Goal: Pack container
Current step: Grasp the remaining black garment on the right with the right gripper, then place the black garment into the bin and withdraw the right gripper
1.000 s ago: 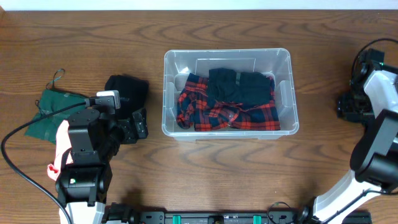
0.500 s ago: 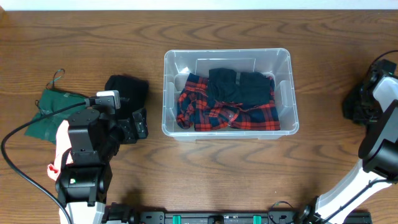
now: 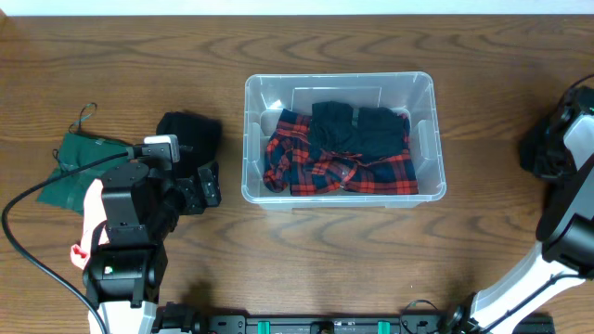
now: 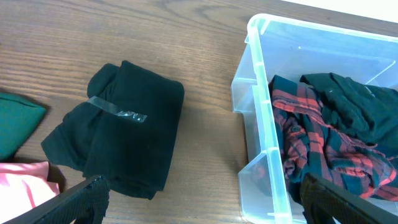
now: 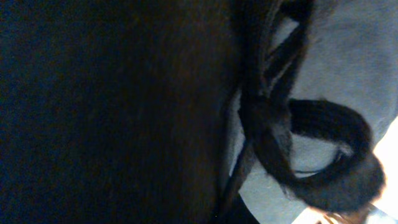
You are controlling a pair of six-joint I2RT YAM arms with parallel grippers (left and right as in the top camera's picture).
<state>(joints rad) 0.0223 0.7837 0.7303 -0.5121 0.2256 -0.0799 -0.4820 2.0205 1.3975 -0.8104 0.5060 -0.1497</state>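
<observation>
The robot's right gripper will release its dark bundle on top of the black garment [image 3: 342,144] inside the clear plastic container.
The clear plastic container [image 3: 339,78] stands mid-table. Inside it lie a red plaid cloth [image 3: 316,172] and a black garment [image 3: 357,130]. My left gripper [image 3: 200,186] hangs open high over the table, just left of the container's near corner. In the left wrist view its fingertips [image 4: 84,199] spread wide, with the container [image 4: 261,112] to the right and a folded black garment [image 4: 124,124] to the left. My right gripper [image 3: 540,153] is at the far right edge, shut. The right wrist view is dark and shows only a black garment up close, with its looped drawstring and no fingers visible.
The folded black garment [image 3: 190,134] has a strip of clear tape on it. A green cloth [image 3: 74,167] and a pink item [image 3: 91,218] lie at the far left beside my left arm. Bare wood runs between the container and the right arm.
The right arm has drawn back toward the right edge and its gripper has closed. The left arm, the container and the clothes have not moved.
</observation>
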